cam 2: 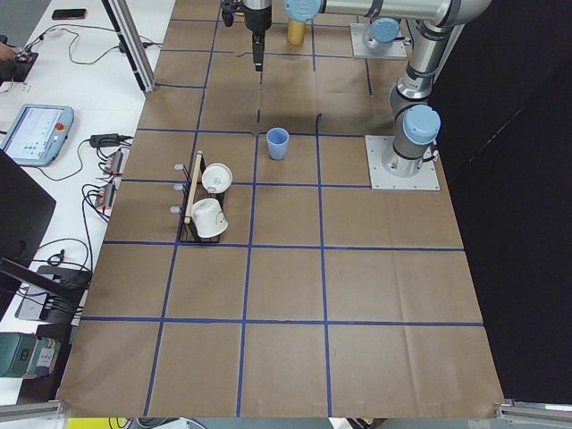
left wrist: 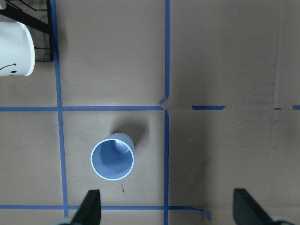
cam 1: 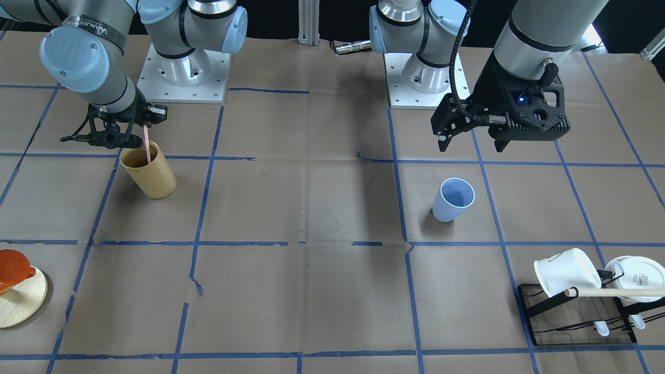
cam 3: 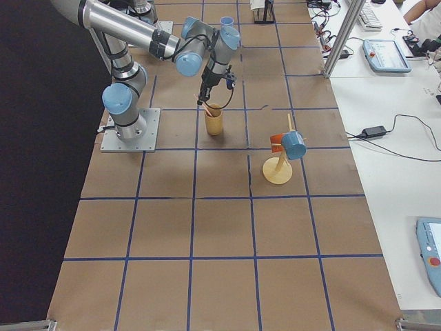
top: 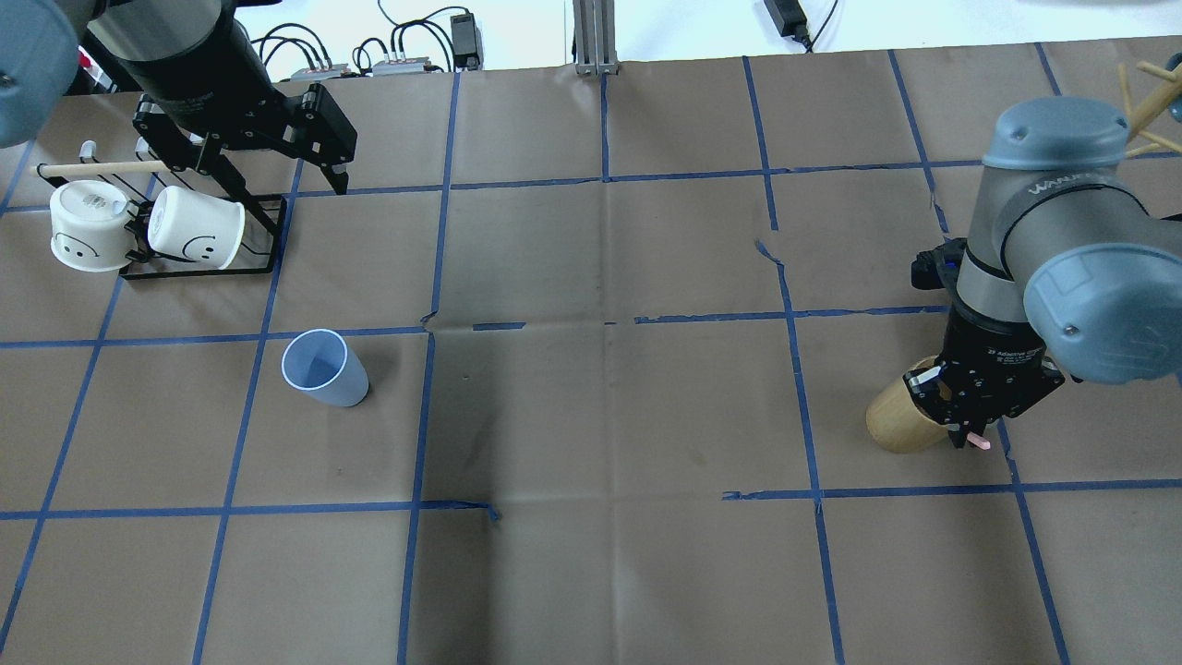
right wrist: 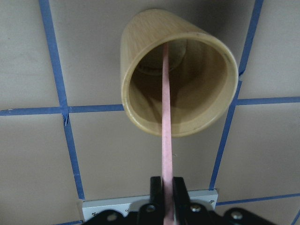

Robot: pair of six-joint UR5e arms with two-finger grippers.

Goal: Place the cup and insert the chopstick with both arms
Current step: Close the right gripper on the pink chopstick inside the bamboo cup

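The pale-blue cup has a side that faces away from the tan wooden cup. Next, my left gripper closes on the rim [cam 1: 474, 195] [left wrist: 92, 160] of the pale-blue cup on that side.
The pale-blue cup [cam 1: 453, 199] stands upright and empty on the table; it also shows in the overhead view [top: 323, 368] and the left wrist view [left wrist: 112, 157]. My left gripper [cam 1: 470, 139] is open and empty, raised above the table some way from the cup; its fingertips [left wrist: 91, 206] frame the cup in its wrist view. My right gripper [cam 1: 139, 124] is shut on the pale-pink chopstick [right wrist: 166, 136]. The chopstick's lower end reaches down inside the tan wooden cup [cam 1: 148, 170], also seen in the wrist view [right wrist: 178, 79].
A black wire rack [top: 199, 263] with two white mugs [top: 196, 240] and a wooden dowel [top: 97, 168] sits near the left arm. A round wooden stand [cam 1: 21, 298] with an orange cup stands on the right arm's side.
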